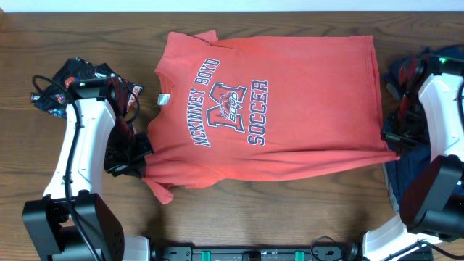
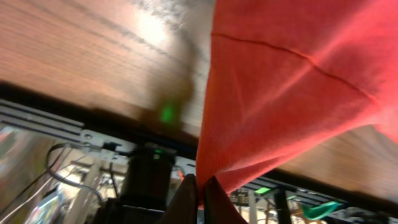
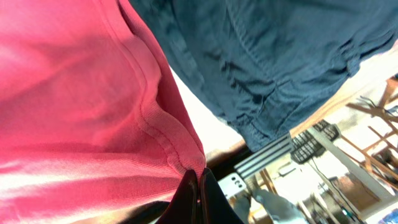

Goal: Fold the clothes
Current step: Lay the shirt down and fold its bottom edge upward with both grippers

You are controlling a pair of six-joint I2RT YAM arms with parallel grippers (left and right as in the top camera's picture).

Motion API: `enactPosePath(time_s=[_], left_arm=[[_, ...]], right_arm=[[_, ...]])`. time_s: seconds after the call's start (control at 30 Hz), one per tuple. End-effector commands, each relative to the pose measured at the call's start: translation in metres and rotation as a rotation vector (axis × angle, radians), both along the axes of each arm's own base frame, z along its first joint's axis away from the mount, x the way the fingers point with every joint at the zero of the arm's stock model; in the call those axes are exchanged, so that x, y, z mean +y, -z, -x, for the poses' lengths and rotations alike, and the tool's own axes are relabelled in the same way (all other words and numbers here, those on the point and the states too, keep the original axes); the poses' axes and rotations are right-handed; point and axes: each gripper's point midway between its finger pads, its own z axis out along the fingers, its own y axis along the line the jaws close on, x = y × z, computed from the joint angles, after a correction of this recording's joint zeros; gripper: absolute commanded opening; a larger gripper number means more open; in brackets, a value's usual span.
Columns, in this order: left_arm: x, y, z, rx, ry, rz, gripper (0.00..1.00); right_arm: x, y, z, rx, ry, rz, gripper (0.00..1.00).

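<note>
The lifted red fold on the T-shirt's edge (image 1: 161,110) beside the small white tag is the place at which I will let go with my left gripper.
A coral-red T-shirt (image 1: 290,109) with navy-and-white chest lettering lies spread on the wooden table (image 1: 72,29), collar to the left and hem to the right. My left gripper (image 1: 143,154) is at its near left side, by the sleeve. In the left wrist view this gripper (image 2: 200,193) is shut on a lifted fold of red cloth (image 2: 280,81). My right gripper (image 1: 394,143) is at the near right hem corner. The right wrist view shows it (image 3: 198,190) shut on the stitched hem of the red shirt (image 3: 74,112).
A black printed shirt (image 1: 80,76) is bunched at the far left, under the left arm. Navy clothes (image 1: 402,72) lie at the right edge beneath the right arm, and their navy cloth (image 3: 267,56) shows beside the red hem. The table's front rail (image 1: 254,252) runs along the bottom.
</note>
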Motion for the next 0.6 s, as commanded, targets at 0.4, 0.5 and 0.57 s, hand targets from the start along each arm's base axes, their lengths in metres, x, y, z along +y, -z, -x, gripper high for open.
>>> enactPosePath(time_s=[0.4,0.5,0.57], left_arm=[[0.011,-0.056,0.026,-0.280,-0.050,-0.118,0.06],[0.012,-0.062,0.022,-0.345,-0.052,-0.124,0.06],[0.013,-0.062,0.011,-0.389,-0.054,-0.128,0.06]], right_arm=[[0.003,0.008,0.035,0.061,0.004,0.013,0.01],[0.001,0.010,0.024,-0.005,0.014,0.023,0.01],[0.000,0.013,0.012,-0.056,0.024,0.027,0.01]])
